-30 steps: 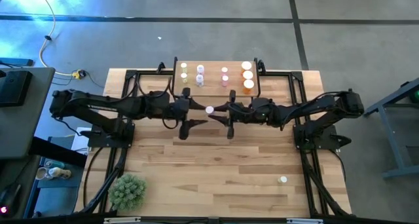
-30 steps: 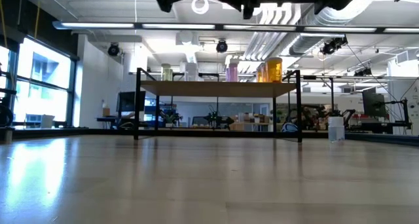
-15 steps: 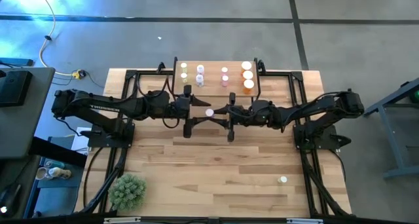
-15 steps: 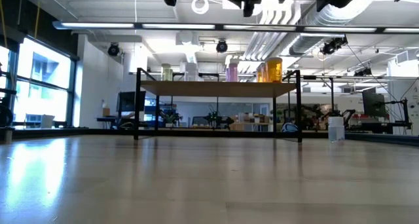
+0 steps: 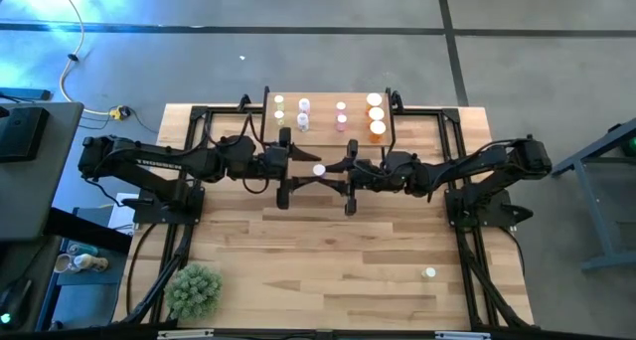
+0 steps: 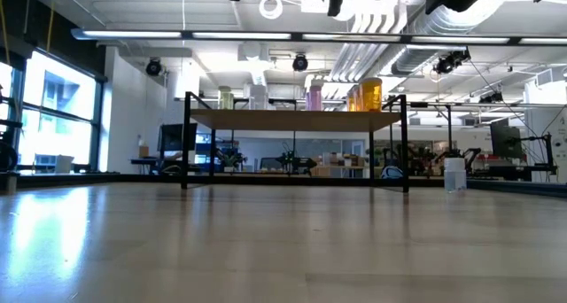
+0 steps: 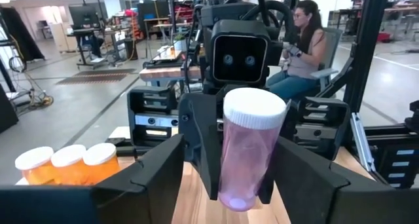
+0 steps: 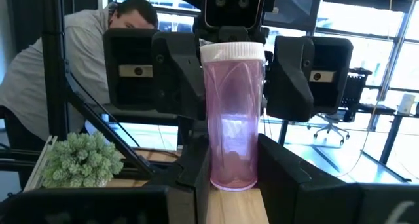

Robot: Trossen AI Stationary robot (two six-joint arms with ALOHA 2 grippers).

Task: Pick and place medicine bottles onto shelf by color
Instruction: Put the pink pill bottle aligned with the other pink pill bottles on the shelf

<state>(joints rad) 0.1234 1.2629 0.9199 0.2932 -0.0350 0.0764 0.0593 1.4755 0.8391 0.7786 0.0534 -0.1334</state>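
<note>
The bottle's body has my right gripper level and low on it, so my left gripper will hold the bottle while my right gripper takes the bottle's cap (image 5: 319,169) from above.
A pink medicine bottle (image 8: 232,119) with a white cap hangs upright above the table's middle, in front of the shelf (image 5: 328,131). My right gripper (image 5: 331,174) comes level from the right and is shut on it. My left gripper (image 5: 305,176) faces it from the left, open, with one finger (image 7: 160,175) on each side of the bottle and outside the right gripper's fingers, touching nothing that I can see. On the shelf stand yellow-green bottles (image 5: 279,107), lavender bottles (image 5: 303,113), pink bottles (image 5: 341,114) and orange bottles (image 5: 377,114), grouped by colour from left to right. My right gripper pinches the lower part of the bottle's body (image 8: 217,164) between its two fingers (image 8: 194,171). The fingers lie level and come from the table's right side. The bottle stands upright in the hold, cap up, lifted clear of the table.
One loose bottle (image 5: 429,273) stands on the table near the front right. A spiky green plant (image 5: 194,290) sits at the front left. The shelf's black legs (image 6: 187,143) stand on the far part of the table. People sit in the room beyond.
My left gripper has tipped up from a downward slant to level, and its fingers now reach toward the bottle from the left. In the low view it has risen out of the picture's top. The bottle and my right gripper have kept their place.
</note>
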